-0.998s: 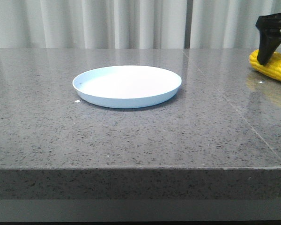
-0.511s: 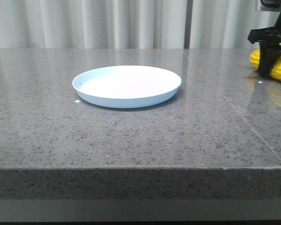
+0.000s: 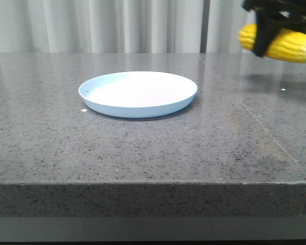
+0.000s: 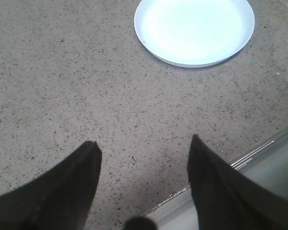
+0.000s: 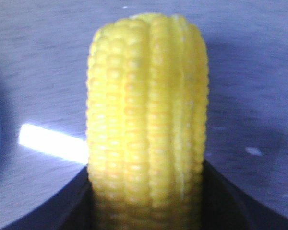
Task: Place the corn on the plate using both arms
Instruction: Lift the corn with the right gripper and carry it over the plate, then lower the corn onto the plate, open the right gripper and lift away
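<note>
Next, my right gripper releases the yellow corn in the middle of the empty pale blue-white plate (image 3: pixel 136 82). The corn is still high above the table.
The yellow corn (image 3: pixel 290 45) hangs in the air at the far right, well above the table, held by my right gripper (image 3: pixel 262 43), which is shut on it. In the right wrist view the corn (image 5: pixel 148 120) fills the middle between the two dark fingers. The pale blue-white plate (image 3: pixel 138 93) lies empty on the grey table, left of the corn; it also shows in the left wrist view (image 4: pixel 194 29). My left gripper (image 4: pixel 144 143) is open and empty above bare table near the front edge, away from the plate. It does not show in the front view.
The speckled grey stone table (image 3: pixel 143 148) has a seam running diagonally on its right side. Its front edge (image 4: pixel 259 151) lies close to my left gripper. White curtains hang behind the table.
My right gripper closed on the corn at the far right and lifted it off the table, moving it up and slightly left. The plate has not moved.
</note>
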